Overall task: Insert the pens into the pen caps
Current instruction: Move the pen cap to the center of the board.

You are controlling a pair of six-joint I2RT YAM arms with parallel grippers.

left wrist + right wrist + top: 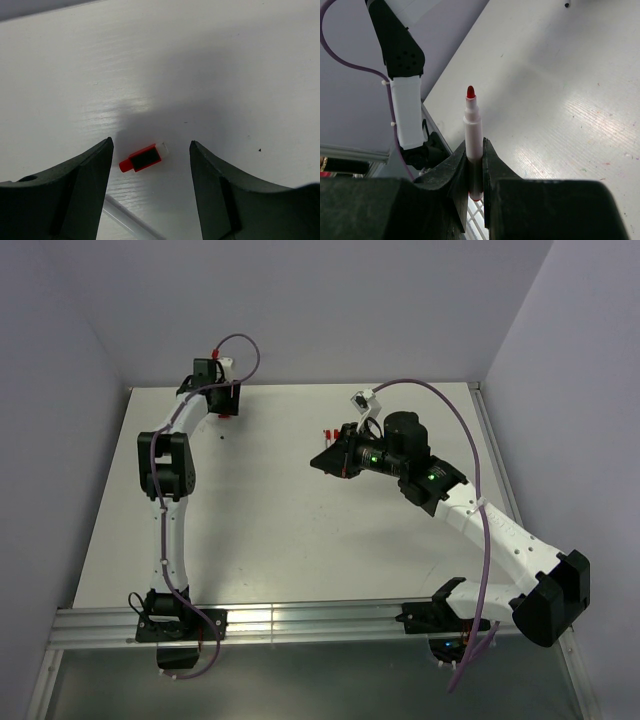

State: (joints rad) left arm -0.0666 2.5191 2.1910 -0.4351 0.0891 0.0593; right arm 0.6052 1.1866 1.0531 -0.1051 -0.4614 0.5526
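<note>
My left gripper is to close on the black middle (224,417) (145,158) of the red pen cap, between the cap's white end and its narrow red end.
A red pen cap (141,158) with a black flat side lies on the white table, and a short white bit shows at its right end. My left gripper (150,146) hovers over it, open wide, the cap lying between the two fingers and nearer the left one. A thin pale rod (125,220) lies nearer the camera, partly hidden by the left finger. My right gripper (475,147) is shut on a white pen (473,127), whose bare red tip (470,92) points away from the wrist. From above, the left gripper (225,402) is at the far left and the right gripper (328,462) mid-table.
Small red pieces (328,434) lie just beyond the right gripper. Purple cables (470,440) loop over both arms. Grey walls close the far and side edges, and a metal rail (300,620) runs along the near edge. The left arm (402,75) shows in the right wrist view.
</note>
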